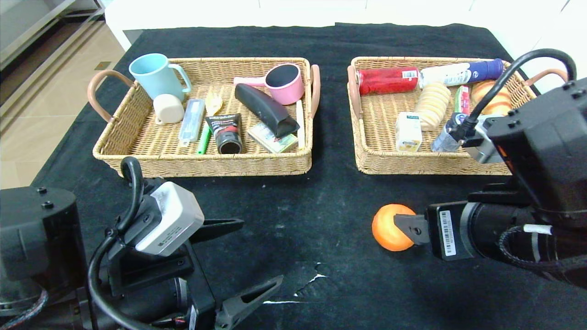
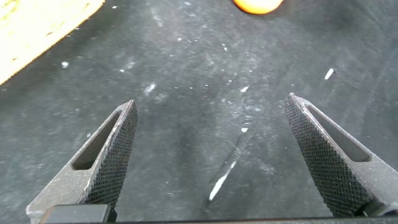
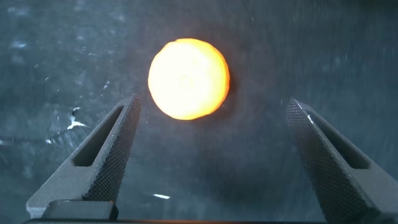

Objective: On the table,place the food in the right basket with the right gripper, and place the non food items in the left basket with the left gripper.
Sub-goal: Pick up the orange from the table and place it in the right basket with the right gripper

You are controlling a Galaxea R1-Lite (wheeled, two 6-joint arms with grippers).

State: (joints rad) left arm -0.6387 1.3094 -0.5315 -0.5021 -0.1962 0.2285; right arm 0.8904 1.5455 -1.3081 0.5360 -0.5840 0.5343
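I need to close my right gripper around the middle of the round orange fruit (image 1: 393, 228) (image 3: 189, 79), because it is food that is still lying on the black table.
The round orange fruit (image 1: 387, 228) lies on the black table (image 1: 330, 201) in front of the right basket (image 1: 367, 151). My right gripper (image 1: 404, 227) is open just over the fruit's right side; in the right wrist view the fruit (image 3: 188, 78) lies just past the tips of the open gripper (image 3: 212, 102). The juice carton (image 1: 408, 131) and the green-white packet (image 1: 462, 98) lie in the right basket. The pasta fork (image 1: 205, 137), black case (image 1: 266, 110) and black tube (image 1: 227, 133) lie in the left basket (image 1: 202, 162). My left gripper (image 1: 261, 250) (image 2: 211, 99) is open and empty over the table near the front edge.
The left basket also holds a blue cup (image 1: 153, 73), a pink pot (image 1: 286, 82) and small packets. The right basket also holds a red can (image 1: 387, 80), a white-blue bottle (image 1: 458, 73), biscuits (image 1: 433, 105) and bread (image 1: 490, 98). A white tear (image 1: 316, 277) marks the cloth.
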